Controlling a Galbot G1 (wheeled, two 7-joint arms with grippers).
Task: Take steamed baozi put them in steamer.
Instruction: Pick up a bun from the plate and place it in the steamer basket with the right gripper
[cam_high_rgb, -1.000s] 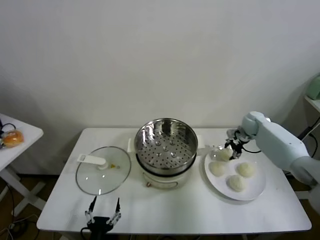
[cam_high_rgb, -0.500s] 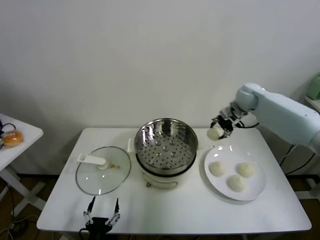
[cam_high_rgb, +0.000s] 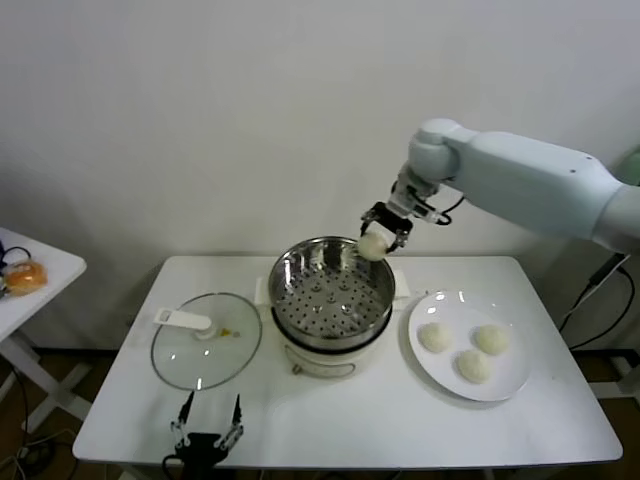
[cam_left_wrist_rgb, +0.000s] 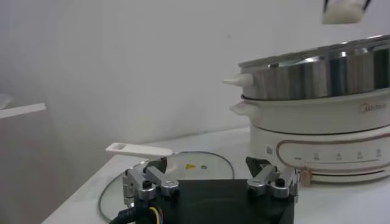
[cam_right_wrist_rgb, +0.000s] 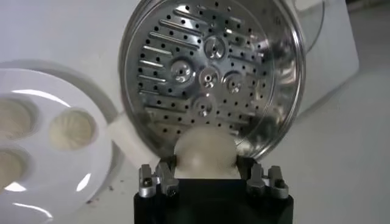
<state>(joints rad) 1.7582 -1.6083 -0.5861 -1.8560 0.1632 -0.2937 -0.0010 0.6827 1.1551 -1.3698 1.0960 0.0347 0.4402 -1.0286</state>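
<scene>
Next, my right gripper releases the baozi on the far part of the steamer's perforated bottom (cam_high_rgb: 331, 268) (cam_right_wrist_rgb: 233, 112), close to the back rim.
My right gripper (cam_high_rgb: 377, 238) is shut on one cream-white baozi (cam_high_rgb: 372, 245) and holds it in the air over the far right rim of the steamer (cam_high_rgb: 332, 286). In the right wrist view the held baozi (cam_right_wrist_rgb: 205, 152) sits between the fingers above the basket's perforated floor (cam_right_wrist_rgb: 207, 79). Three more baozi (cam_high_rgb: 435, 337) (cam_high_rgb: 490, 339) (cam_high_rgb: 471, 366) lie on the white plate (cam_high_rgb: 505, 385) to the right of the steamer. The steamer basket holds nothing. My left gripper (cam_high_rgb: 206, 432) is open and parked low at the table's front edge, near the glass lid.
A glass lid with a white handle (cam_high_rgb: 205, 340) lies flat on the table left of the steamer. A side table at the far left holds an orange-brown bun (cam_high_rgb: 26, 275). The white wall stands close behind the table.
My right gripper has lifted one baozi off the plate and carried it up and left, from over the plate to over the steamer's rim. The left arm has not moved.
</scene>
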